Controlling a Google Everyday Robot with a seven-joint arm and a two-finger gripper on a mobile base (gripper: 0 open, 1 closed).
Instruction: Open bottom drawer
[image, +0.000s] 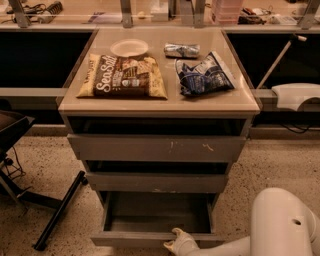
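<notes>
I will release the bottom drawer, which now stands pulled out, its front farther out over the speckled floor before the grey cabinet (158, 250).
The bottom drawer (125, 239) of the grey cabinet stands pulled out, its shallow grey tray interior (160, 214) bare. Its narrow front runs along the lower edge of the camera view. My gripper (176, 241) rests at the top edge of that front, right of its middle, with the white arm (280, 225) reaching in from the lower right. Above it sit the mid-sized front (157, 183) and the tall scratched front (157, 148), both pushed in.
On the cabinet top (165, 104) lie a brown Sea Salt chip bag (122, 76), a white plate (129, 48), a blue chip bag (202, 74) and a small silver can on its side (181, 50). A black chair base (55, 210) stands on the speckled floor at left.
</notes>
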